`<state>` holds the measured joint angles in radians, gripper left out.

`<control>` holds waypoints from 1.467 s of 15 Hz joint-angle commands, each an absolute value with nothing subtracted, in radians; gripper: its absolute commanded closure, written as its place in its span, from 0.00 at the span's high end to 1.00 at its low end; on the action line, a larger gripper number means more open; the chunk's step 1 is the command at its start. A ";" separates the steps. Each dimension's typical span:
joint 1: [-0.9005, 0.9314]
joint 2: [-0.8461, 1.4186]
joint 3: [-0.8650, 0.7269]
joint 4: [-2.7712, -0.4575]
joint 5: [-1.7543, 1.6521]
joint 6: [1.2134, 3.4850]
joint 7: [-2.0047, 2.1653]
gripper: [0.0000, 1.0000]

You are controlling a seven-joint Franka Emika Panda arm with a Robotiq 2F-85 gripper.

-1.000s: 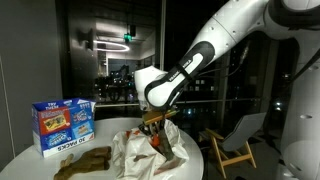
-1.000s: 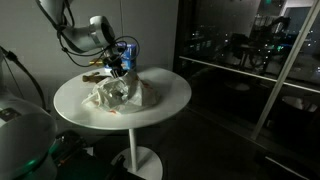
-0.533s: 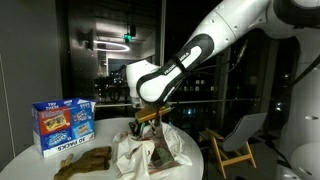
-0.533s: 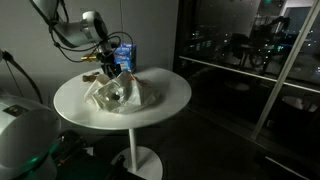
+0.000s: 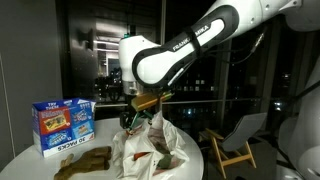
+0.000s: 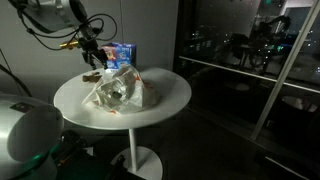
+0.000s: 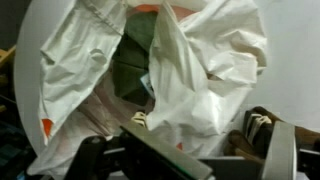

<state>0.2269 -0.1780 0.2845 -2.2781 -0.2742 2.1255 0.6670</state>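
Observation:
The robot's gripper needs to next move to the middle of the brown glove-like thing (image 5: 82, 162), between the white plastic bag and the blue box, and close there.
A crumpled white plastic bag (image 5: 152, 148) (image 6: 120, 90) lies on the round white table (image 5: 25, 158) (image 6: 168, 100). Its mouth gapes in the wrist view, showing a dark green thing (image 7: 130, 65) inside the bag (image 7: 195, 70). My gripper (image 5: 140, 108) (image 6: 88, 48) hangs a short way above the bag, open, with nothing between its fingers. In the wrist view the gripper (image 7: 220, 160) is only partly seen along the bottom edge.
A blue box of packs (image 5: 63, 124) (image 6: 122, 54) stands upright near the table's edge. A brown glove-like thing (image 5: 82, 160) (image 6: 92, 77) (image 7: 262, 130) lies beside the bag. A light chair (image 5: 235, 140) stands beyond the table, before dark windows.
The gripper has opened, let go of the bag and risen out of it. The arm has swung up and towards the blue box. The bag has settled wider.

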 commanded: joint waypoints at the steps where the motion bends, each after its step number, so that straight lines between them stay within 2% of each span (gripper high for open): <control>1: 0.260 -0.213 0.303 -2.295 -0.203 2.216 0.522 1.00; 5: 0.282 -0.138 0.331 -2.269 -0.186 2.360 0.385 1.00; 12: 0.326 0.122 0.352 -2.131 -0.145 2.560 0.086 1.00; 17: 0.312 0.301 0.382 -1.919 -0.014 2.425 -0.253 1.00; 22: 0.360 0.437 0.303 -1.719 -0.105 2.284 -0.131 1.00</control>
<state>0.3278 0.3495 0.3460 -1.8632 -0.0544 2.3595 -0.1943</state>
